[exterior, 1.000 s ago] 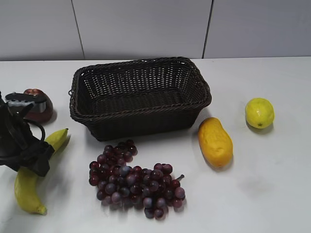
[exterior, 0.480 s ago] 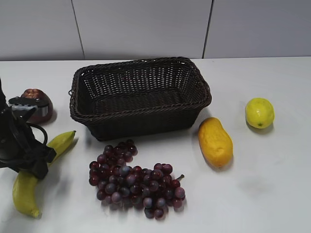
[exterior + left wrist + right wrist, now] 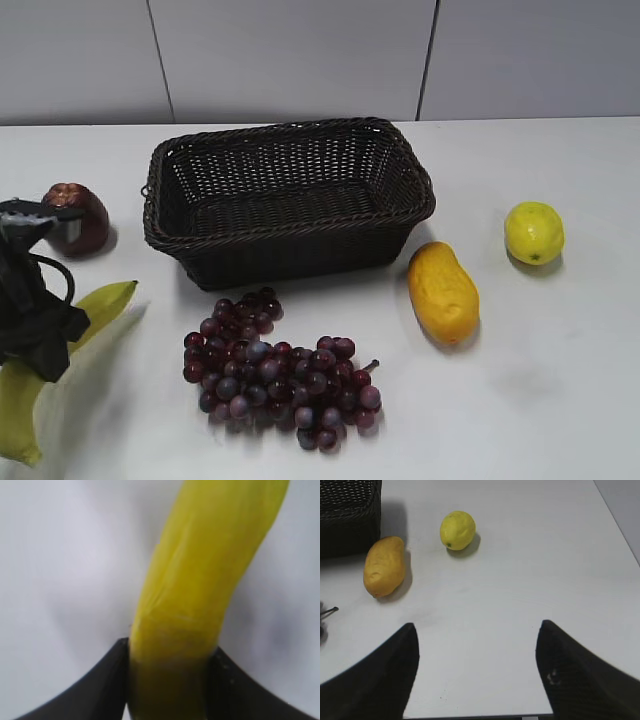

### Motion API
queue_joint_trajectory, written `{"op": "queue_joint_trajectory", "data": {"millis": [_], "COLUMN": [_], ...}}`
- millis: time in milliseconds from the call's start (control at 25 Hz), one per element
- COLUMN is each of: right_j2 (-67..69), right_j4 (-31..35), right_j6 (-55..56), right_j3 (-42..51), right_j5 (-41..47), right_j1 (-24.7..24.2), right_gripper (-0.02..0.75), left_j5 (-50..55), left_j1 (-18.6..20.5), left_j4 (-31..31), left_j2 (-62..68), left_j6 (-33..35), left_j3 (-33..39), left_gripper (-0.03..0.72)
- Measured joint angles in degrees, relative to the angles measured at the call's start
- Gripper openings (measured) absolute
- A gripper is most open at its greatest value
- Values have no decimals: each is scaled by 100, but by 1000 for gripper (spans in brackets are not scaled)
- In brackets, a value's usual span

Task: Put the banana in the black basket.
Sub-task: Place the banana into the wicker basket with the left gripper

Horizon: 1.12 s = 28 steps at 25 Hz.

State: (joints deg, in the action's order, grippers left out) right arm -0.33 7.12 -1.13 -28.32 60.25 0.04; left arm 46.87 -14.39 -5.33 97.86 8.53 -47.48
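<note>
Next, I let go of the banana with my left gripper inside the black basket, toward the end of the basket nearer the dark red apple point(image 3: 242, 176).
The yellow-green banana point(image 3: 100, 305) is held at the far left of the exterior view, lifted a little off the white table, its shadow under it. My left gripper point(image 3: 40, 345) is shut on its middle; in the left wrist view the banana point(image 3: 200, 590) runs up from between the two black jaws point(image 3: 167, 655). The black basket point(image 3: 290, 225) stands empty at the back centre, to the right of the banana. Its corner shows in the right wrist view point(image 3: 350, 515). My right gripper point(image 3: 476, 635) is open and empty over bare table; it is out of the exterior view.
A dark red apple point(image 3: 75, 218) sits behind the left gripper. A bunch of purple grapes point(image 3: 280, 370) lies in front of the basket. An orange-yellow mango point(image 3: 442, 292) and a yellow lemon point(image 3: 534, 232) lie to the right; both also show in the right wrist view, mango point(image 3: 384, 566), lemon point(image 3: 457, 530).
My left gripper has moved left and toward the lower edge of the view with the banana, which has come up off the table. More of the apple now shows, but the left gripper still covers part of it. Nothing else moved.
</note>
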Motion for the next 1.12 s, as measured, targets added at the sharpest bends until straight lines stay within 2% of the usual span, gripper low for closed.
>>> {"op": "queue_joint_trajectory", "data": {"millis": [240,360,480,680,880,1120], "right_j2": [0,0,0,0,0,0], "right_j4": [0,0,0,5,5,5], "right_j6": [0,0,0,0,0,0], "right_j3": [0,0,0,0,0,0], "right_j5": [0,0,0,0,0,0], "right_j1": [0,0,0,0,0,0], "right_gripper": [582,582,582,582,582,582], "left_j5": [288,301,111,-898,-1931,-2736], "left_j1": [0,0,0,0,-55,-559], "left_j4": [297,310,178,-704,-1710,-2018], "left_j2": [-1024,-1404,-1574,-1427,-1024,-249], "left_j6": [-227,-296,-334,-339,-339,-353], "left_j3": [-162,-587,-1343,-2304,-2443,-2450], "left_gripper": [421,421,421,421,420,420]}}
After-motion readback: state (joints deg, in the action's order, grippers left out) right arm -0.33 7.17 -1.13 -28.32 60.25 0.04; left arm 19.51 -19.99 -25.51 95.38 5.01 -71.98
